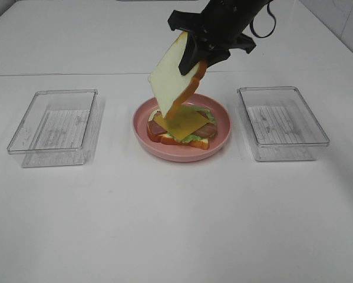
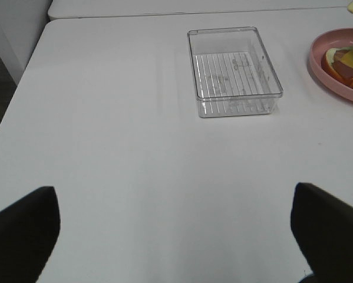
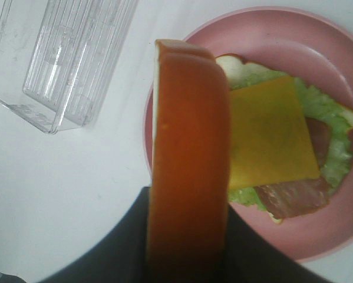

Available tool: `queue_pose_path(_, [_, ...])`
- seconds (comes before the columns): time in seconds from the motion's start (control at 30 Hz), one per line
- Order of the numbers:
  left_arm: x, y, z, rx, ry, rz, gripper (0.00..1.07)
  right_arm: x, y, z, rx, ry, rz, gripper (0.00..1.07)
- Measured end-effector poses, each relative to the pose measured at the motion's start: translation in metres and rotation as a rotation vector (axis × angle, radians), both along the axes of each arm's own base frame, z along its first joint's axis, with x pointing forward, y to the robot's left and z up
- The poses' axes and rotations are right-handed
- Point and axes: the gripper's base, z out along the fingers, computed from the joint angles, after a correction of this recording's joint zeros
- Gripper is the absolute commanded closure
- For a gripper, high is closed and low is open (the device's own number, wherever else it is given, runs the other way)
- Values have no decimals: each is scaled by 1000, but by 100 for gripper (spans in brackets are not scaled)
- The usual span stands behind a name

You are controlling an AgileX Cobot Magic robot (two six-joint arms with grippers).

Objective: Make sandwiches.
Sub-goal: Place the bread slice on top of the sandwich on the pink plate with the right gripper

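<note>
The second bread slice, now tilted above the plate's back edge, will leave my right gripper to lie flat on the yellow cheese slice [image 1: 184, 114] [image 3: 274, 132], on top of the stack on the plate.
On the pink plate [image 1: 220, 132] lies a stack of a bread slice, green lettuce [image 3: 335, 159], reddish bacon [image 3: 294, 197] and a yellow cheese slice [image 1: 181, 124] on top. My right gripper [image 1: 195, 56] hangs above the plate's back edge, shut on a second bread slice [image 1: 171, 73], which tilts down toward the stack with its orange-brown crust [image 3: 191, 165] facing the right wrist view. My left gripper [image 2: 176, 230] stands open over bare table, its dark fingertips [image 2: 23, 227] at the frame's lower corners; it is out of the exterior high view.
A clear plastic tray [image 1: 55, 127] stands left of the plate and another clear tray [image 1: 281, 122] to its right. A table seam runs across behind them. The plate's edge [image 2: 335, 82] shows in the left wrist view past the left tray [image 2: 235, 73].
</note>
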Motion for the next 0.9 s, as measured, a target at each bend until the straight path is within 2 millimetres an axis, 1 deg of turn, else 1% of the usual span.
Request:
queue_pose_path(0.07, [0,0,0,0,0,0,7,3,4,-13,8,26,-3,107])
queue_pose_path(0.1, [0,0,0,0,0,0,7,3,4,-13,8,26,-3,107])
queue_pose_path(0.13, [0,0,0,0,0,0,7,3,5,-18,9,36,-3,107])
queue_pose_path(0.17, [0,0,0,0,0,0,7,5,8,-26,8,49,-5,107])
queue_pose_path(0.27, [0,0,0,0,0,0,7,6,8,-29,7,51,-8,107])
queue_pose_path(0.3, [0,0,0,0,0,0,7,8,9,-38,3,61,-13,107])
queue_pose_path(0.37, [0,0,0,0,0,0,7,9,9,-41,0,68,-14,107])
queue_pose_path(0.43, [0,0,0,0,0,0,7,12,10,-52,-4,74,-22,107])
queue_pose_path(0.53, [0,0,0,0,0,0,7,14,10,-57,-10,72,-26,107])
queue_pose_path(0.77, [0,0,0,0,0,0,7,15,7,-58,-43,56,-30,107])
queue_pose_path(0.8, [0,0,0,0,0,0,7,15,6,-59,-54,51,-30,97])
queue_pose_path(0.83, [0,0,0,0,0,0,7,15,6,-59,-54,51,-30,97])
queue_pose_path(0.87, [0,0,0,0,0,0,7,15,6,-59,-59,49,-29,90])
queue_pose_path(0.9, [0,0,0,0,0,0,7,15,6,-59,-68,46,-25,69])
